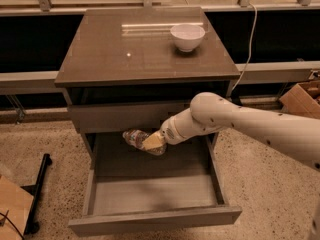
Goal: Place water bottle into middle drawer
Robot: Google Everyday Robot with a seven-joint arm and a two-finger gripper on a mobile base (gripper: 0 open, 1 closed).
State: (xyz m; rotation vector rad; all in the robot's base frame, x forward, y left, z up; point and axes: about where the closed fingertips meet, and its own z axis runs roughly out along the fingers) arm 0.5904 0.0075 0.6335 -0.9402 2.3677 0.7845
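My gripper is going to let go of the water bottle, now hanging over the drawer's back, on the centre of the open middle drawer's grey bottom (158, 181).
The water bottle (136, 138), clear crinkled plastic, lies tilted in my gripper (152, 142), which is shut on it with pale yellowish fingers (152, 141). The bottle hangs over the back of the open middle drawer (155, 219), just below the closed flat drawer front (120, 116) above it. The drawer is pulled far out, with a pale grey floor (155, 194) and thin side walls. My white arm (235, 121) reaches in from the right. The bottle's cap is at its left end.
A white bowl (187, 36) stands on the cabinet top (125, 54) at the back right. A cardboard box (302, 96) is at the right, another brown box (12, 204) and a black stand (37, 194) at the lower left. A white cable (250, 39) hangs behind.
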